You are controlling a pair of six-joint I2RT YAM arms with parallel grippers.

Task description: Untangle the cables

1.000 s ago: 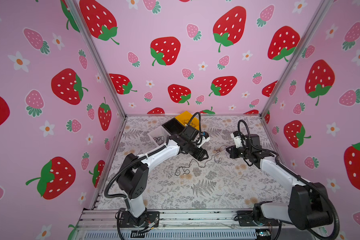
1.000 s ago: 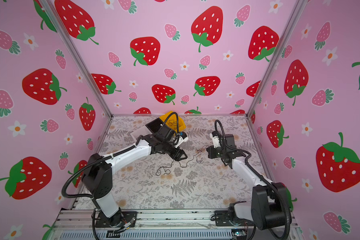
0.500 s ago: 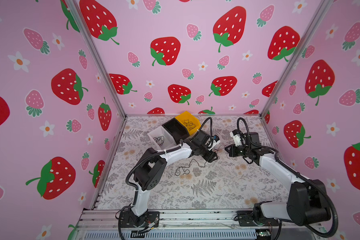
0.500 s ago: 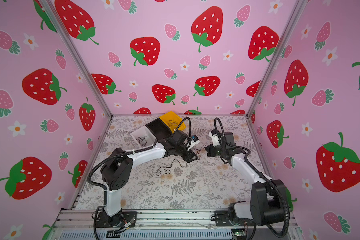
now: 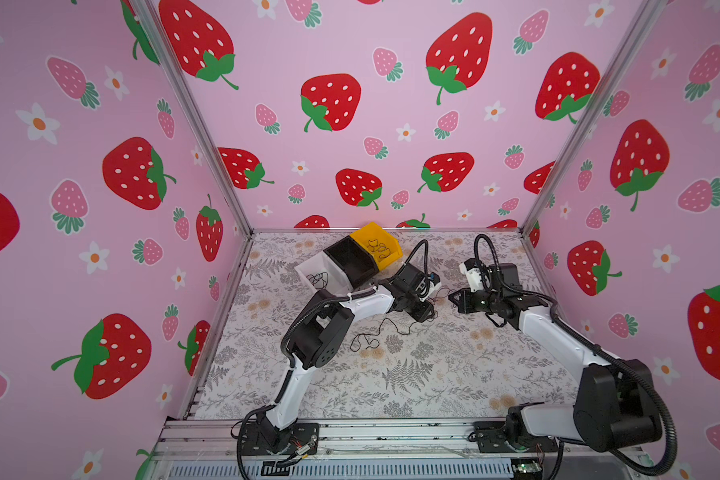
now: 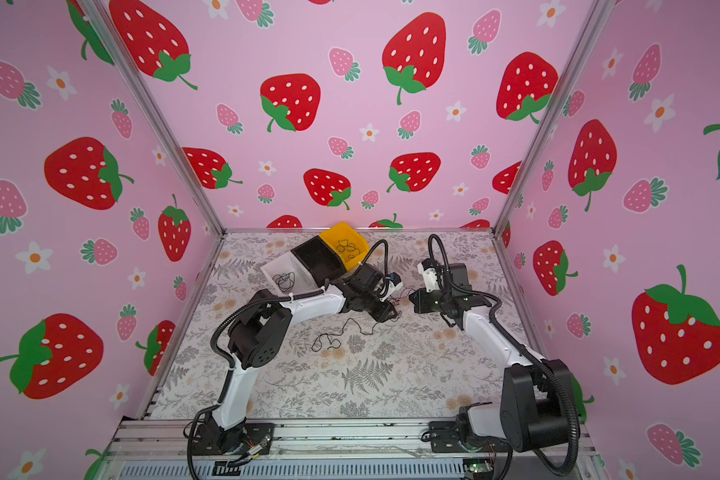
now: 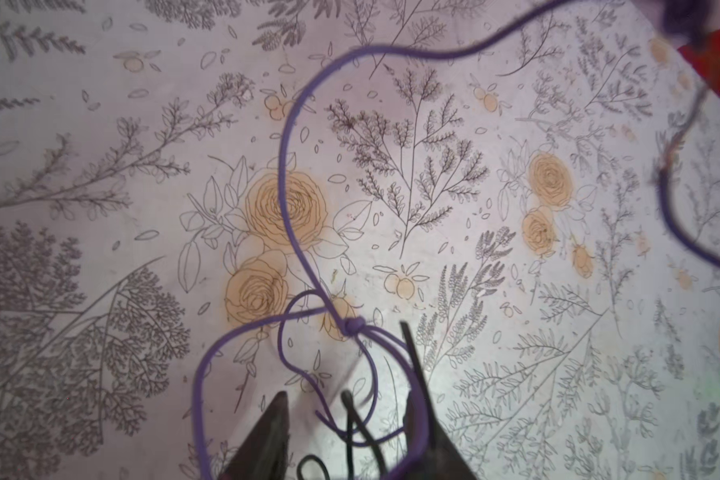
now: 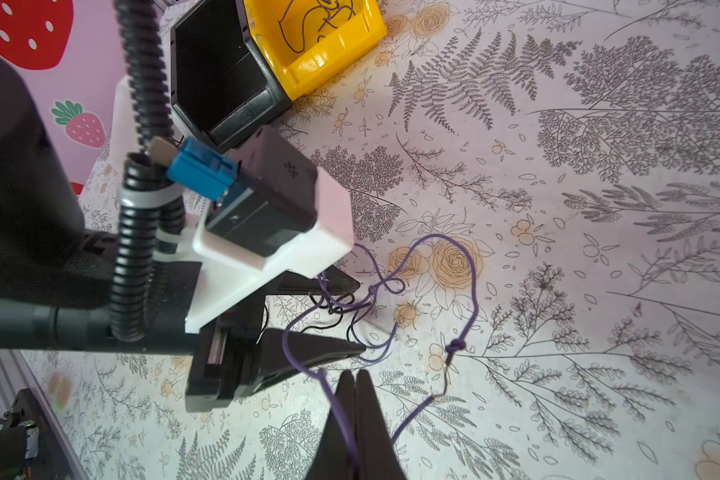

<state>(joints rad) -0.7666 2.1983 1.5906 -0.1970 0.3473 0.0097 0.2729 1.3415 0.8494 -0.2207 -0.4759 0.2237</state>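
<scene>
The robot's right gripper will release the purple cable on the leafy sprig (image 5: 461, 310) (image 8: 488, 356) next to the orange roses of the floral floor.
The cables (image 5: 438, 296) are thin purple and black strands tangled between my two grippers near the back middle of the floor. In the left wrist view a purple strand (image 7: 285, 187) loops to a small knot (image 7: 352, 326). My left gripper (image 7: 346, 415) is open, its jaws astride purple and black loops; it also shows in both top views (image 5: 428, 312) (image 6: 391, 313). My right gripper (image 8: 356, 374) is shut on a purple strand (image 8: 470, 266) that carries a second knot (image 8: 456, 345), facing the left gripper (image 8: 358, 316) at close range. One loose black cable (image 5: 366, 340) trails across the floor.
Three bins stand at the back left of the grippers: a yellow bin (image 5: 393, 254) holding coiled strands, a black bin (image 5: 350, 262), and a white bin (image 5: 308, 270) with a dark strand inside. Pink strawberry walls enclose the floral floor on three sides.
My left arm has swung right, away from the bins, up to the right gripper, and its jaws have narrowed around the strands. The right gripper has stayed shut and hardly moved.
</scene>
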